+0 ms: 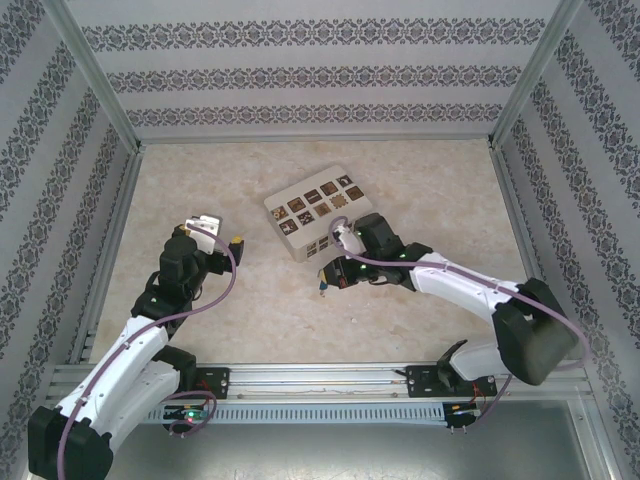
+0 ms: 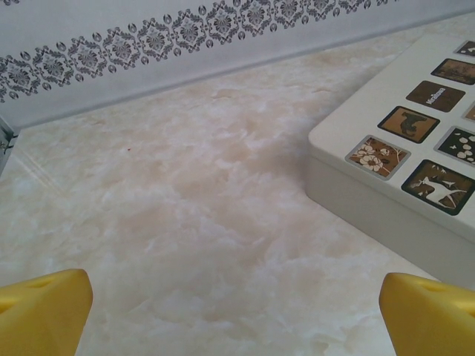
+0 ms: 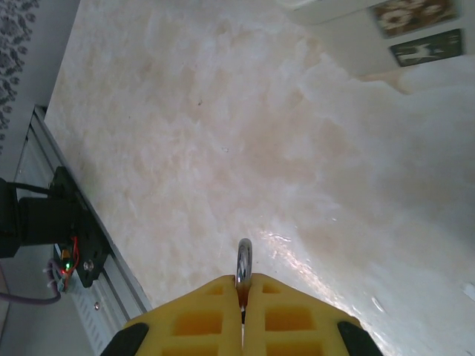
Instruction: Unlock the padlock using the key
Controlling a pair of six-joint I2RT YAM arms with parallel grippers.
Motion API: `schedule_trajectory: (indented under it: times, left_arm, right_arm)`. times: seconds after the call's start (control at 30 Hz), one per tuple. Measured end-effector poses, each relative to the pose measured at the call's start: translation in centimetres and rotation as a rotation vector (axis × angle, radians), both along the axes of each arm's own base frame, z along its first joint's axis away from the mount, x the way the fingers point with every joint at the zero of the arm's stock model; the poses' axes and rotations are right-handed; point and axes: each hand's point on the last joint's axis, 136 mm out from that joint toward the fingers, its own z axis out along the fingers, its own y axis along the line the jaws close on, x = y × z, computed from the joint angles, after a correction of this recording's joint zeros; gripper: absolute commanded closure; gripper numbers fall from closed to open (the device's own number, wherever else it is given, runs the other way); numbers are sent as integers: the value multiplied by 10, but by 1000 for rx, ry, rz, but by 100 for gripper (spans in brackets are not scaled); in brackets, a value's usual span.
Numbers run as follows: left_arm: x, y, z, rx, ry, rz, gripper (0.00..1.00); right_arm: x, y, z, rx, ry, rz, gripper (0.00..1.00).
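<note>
The robot's right gripper needs to put the padlock down on the bare marble [image 1: 304, 305] [image 3: 260, 231] between the cream box and the aluminium rail. The padlock is now still several centimetres above the marble tabletop.
My right gripper [image 3: 243, 291] is shut on the padlock. The padlock's thin silvery shackle [image 3: 243, 261] sticks out edge-on between the yellow fingers, well above the marble tabletop. From above, the padlock is a tiny bluish speck [image 1: 323, 289] at the tip of the right gripper [image 1: 326, 278], in front of the cream box. My left gripper [image 1: 222, 232] stands to the left of the box. It is wide open [image 2: 237, 315], with bare table between its yellow fingertips [image 2: 44, 308]. I cannot make out the key.
A cream box [image 1: 318, 222] with dark patterned squares lies mid-table, at the right of the left wrist view [image 2: 349, 185]. Patterned walls enclose the table on three sides. An aluminium rail [image 1: 320, 378] runs along the near edge.
</note>
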Motion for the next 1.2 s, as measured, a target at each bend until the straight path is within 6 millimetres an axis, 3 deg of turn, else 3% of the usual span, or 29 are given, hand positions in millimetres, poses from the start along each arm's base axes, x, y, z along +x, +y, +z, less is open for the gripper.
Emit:
schedule_trajectory:
  times: [0.23, 0.67, 1.2]
  left_arm:
    - [0, -5, 2, 27, -6, -40, 1]
    - [0, -2, 3, 98, -16, -50, 1]
    - [1, -1, 2, 107, -15, -50, 1]
  right_arm:
    - [-11, 24, -16, -30, 53, 79, 100]
    - [-14, 49, -53, -74, 161, 140, 100]
    - [-16, 52, -74, -100, 218, 146, 99]
